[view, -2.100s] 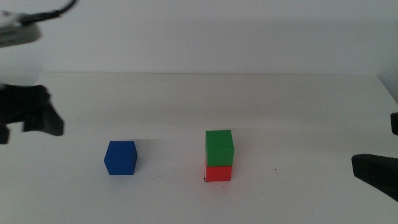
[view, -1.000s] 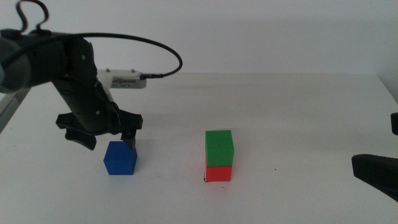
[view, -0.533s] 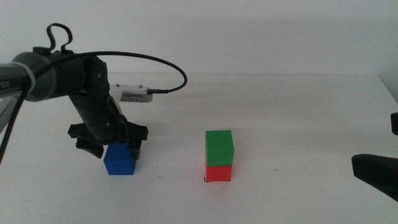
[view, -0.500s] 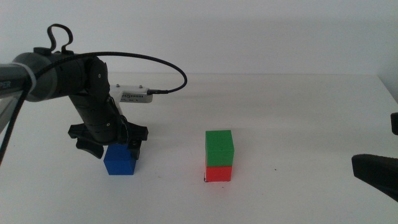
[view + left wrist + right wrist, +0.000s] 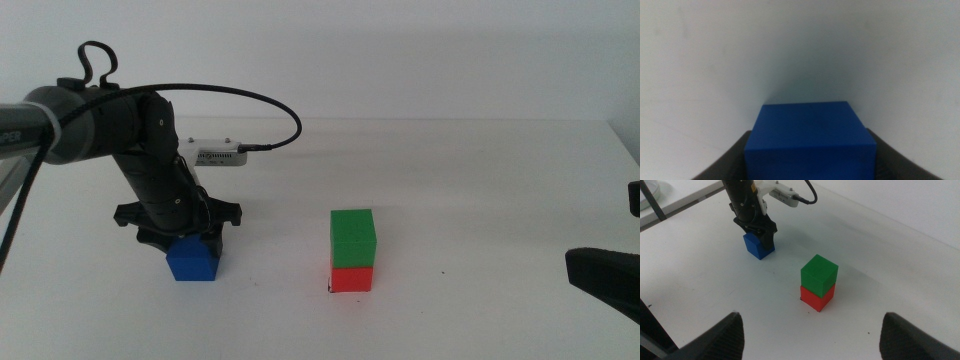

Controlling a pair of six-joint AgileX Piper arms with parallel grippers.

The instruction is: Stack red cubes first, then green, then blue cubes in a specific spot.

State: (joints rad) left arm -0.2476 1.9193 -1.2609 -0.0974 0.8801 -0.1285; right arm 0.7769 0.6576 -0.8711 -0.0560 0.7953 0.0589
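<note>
Next, I release the blue cube from my left gripper on top of the green cube (image 5: 353, 219), squarely above the red cube.
The blue cube (image 5: 193, 262) rests on the white table at the left, and it fills the lower middle of the left wrist view as the blue cube (image 5: 810, 135). My left gripper (image 5: 183, 243) is down over it, one dark jaw pressed against each side, shut on it. To the right, the green cube (image 5: 353, 236) sits squarely on the red cube (image 5: 351, 277). A thin black corner mark of the spot (image 5: 330, 288) peeks out at the red cube's base. My right gripper (image 5: 810, 317) waits open at the table's right edge.
A tiny black speck (image 5: 443, 272) lies right of the stack. The left arm's black cable and a white camera box (image 5: 218, 155) trail behind the left gripper. The table's far edge (image 5: 400, 119) meets a white wall.
The left arm swung in from the left, dropped over the blue cube, and over the last half second sank slightly lower around it. The stack and the right gripper have not moved.
</note>
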